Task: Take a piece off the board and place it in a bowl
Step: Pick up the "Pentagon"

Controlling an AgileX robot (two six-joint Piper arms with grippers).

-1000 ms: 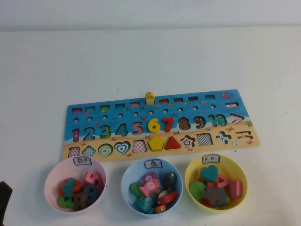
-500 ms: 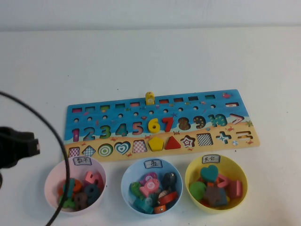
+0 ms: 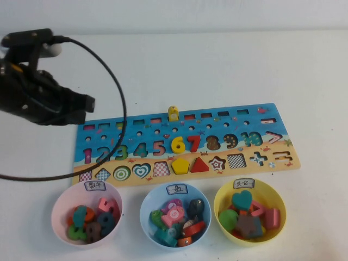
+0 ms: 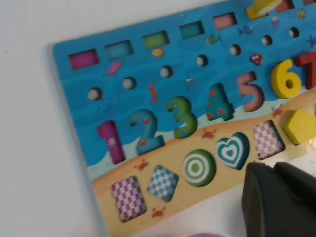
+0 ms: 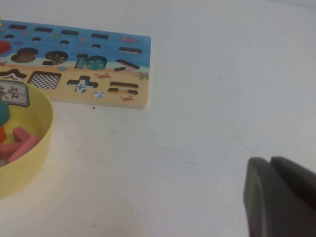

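Note:
The robot's left gripper will next close on the far and near sides (image 3: 180, 165) (image 4: 301, 127) of the yellow pentagon piece, beside the red triangle.
The yellow pentagon piece (image 3: 180, 165) lies in its cut-out on the board's (image 3: 234, 124) tan strip, next to the red triangle (image 3: 199, 165). It also shows in the left wrist view (image 4: 299, 126). My left gripper (image 3: 86, 102) is shut and empty, held in the air over the board's far-left corner, well left of the pentagon; its tips show in the left wrist view (image 4: 273, 169). The yellow bowl (image 3: 217, 202) with a white label stands in front of the board's right end, holding several pieces. My right gripper (image 5: 270, 161) is shut and empty over bare table, right of the yellow bowl (image 5: 34, 143).
A pink bowl (image 3: 58, 204) and a light-blue bowl (image 3: 145, 209), both with pieces, stand in front of the board. A yellow 6 (image 3: 177, 144), a red 7 (image 3: 193, 143) and a small yellow peg (image 3: 173, 113) sit on the board. The left arm's black cable (image 3: 120, 92) loops over the board's left end.
My left arm has come in from the lower left and risen toward the back, now over the board's left end. The pieces and bowls have not moved.

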